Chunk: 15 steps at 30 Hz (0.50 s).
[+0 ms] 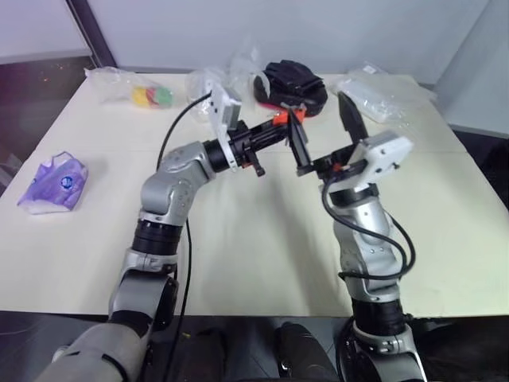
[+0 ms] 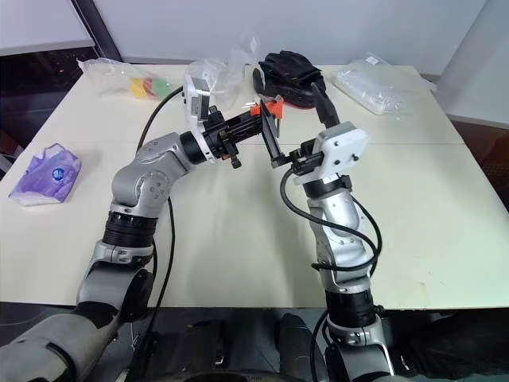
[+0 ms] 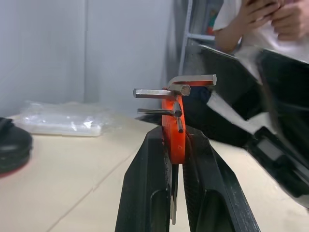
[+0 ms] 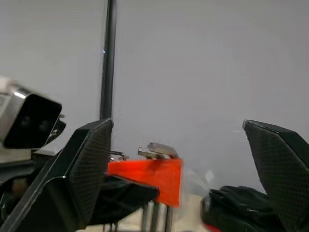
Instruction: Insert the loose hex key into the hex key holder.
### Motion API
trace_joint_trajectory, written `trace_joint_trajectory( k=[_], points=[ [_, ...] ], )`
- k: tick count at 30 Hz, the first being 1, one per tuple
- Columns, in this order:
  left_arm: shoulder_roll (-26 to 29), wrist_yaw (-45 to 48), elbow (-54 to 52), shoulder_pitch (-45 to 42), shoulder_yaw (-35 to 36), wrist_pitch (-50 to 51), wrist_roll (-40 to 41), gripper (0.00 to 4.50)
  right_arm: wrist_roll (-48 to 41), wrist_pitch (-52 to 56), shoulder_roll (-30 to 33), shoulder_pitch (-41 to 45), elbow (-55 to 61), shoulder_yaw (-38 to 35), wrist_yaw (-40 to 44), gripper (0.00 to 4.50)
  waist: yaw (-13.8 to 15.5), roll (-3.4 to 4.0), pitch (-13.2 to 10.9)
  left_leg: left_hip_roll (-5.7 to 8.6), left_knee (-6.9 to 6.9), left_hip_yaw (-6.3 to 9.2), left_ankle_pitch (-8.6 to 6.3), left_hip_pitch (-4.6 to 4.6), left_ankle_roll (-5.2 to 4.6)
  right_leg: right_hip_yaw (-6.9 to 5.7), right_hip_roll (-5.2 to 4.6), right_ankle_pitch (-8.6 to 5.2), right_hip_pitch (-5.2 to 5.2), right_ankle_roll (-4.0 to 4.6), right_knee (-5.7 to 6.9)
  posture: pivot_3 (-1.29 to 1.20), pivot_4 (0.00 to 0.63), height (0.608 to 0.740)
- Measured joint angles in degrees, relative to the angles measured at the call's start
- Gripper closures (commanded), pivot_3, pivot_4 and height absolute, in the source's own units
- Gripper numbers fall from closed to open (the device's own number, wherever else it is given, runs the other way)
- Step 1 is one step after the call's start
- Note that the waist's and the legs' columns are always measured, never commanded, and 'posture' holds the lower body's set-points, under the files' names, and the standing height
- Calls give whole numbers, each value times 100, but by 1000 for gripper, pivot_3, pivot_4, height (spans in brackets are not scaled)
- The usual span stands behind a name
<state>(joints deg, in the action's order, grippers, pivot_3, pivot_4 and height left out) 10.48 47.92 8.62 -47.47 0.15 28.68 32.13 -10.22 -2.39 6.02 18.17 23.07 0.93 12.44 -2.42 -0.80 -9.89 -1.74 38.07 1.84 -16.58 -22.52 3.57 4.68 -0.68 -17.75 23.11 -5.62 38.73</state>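
Next, I release the hex key holder with my left gripper on the bare cream table (image 1: 291, 216) between my arms.
My left gripper (image 1: 278, 129) is shut on the hex key holder (image 3: 173, 137), a small orange-red block held up above the table. Short metal keys stick out of its side. The hex key (image 3: 193, 80), the thickest silver L-shaped rod, sits at the holder's top end with nothing gripping it. My right gripper (image 4: 176, 124) is open and points up at the holder (image 4: 147, 176), with one finger (image 1: 299, 147) close beside it and the other finger (image 1: 351, 119) out to the right. Nothing is held between them.
On the cream table (image 1: 238, 239), a black object on something red (image 1: 296, 79) lies at the back. Beside it are a bag of coloured pieces (image 1: 147, 94) and clear plastic bags (image 1: 382, 95). A purple packet (image 1: 54, 183) lies at the left. A person (image 3: 260, 19) stands beyond the table.
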Motion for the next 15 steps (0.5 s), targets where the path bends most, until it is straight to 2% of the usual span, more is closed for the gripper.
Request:
trace_joint_trajectory(
  k=[8, 12, 15],
  points=[
    [-600, -478, 60, 642, -141, 1384, 364, 4500, 1, 352, 464, -1267, 685, -633, -121, 42, 19, -1, -1, 2, -1, 0, 0, 1, -1, -2, 2, 0, -15, 0, -21, 0, 150, 740],
    [-1084, -949, 644, 720, -92, 2088, 515, 4500, 14, 470, 514, -1598, 948, -754, -191, 42, 2, -1, -1, 4, 0, 1, -1, 9, -1, -2, 3, 0, -30, -1, -37, 0, 150, 740],
    [-1189, -1227, 1121, 744, -70, 2409, 508, 4500, 73, 516, 517, -1694, 1114, -768, -246, 42, -17, -1, -1, 2, -6, 5, -1, 12, -1, -3, 11, 0, -28, 0, -37, 0, 150, 740]
  ],
)
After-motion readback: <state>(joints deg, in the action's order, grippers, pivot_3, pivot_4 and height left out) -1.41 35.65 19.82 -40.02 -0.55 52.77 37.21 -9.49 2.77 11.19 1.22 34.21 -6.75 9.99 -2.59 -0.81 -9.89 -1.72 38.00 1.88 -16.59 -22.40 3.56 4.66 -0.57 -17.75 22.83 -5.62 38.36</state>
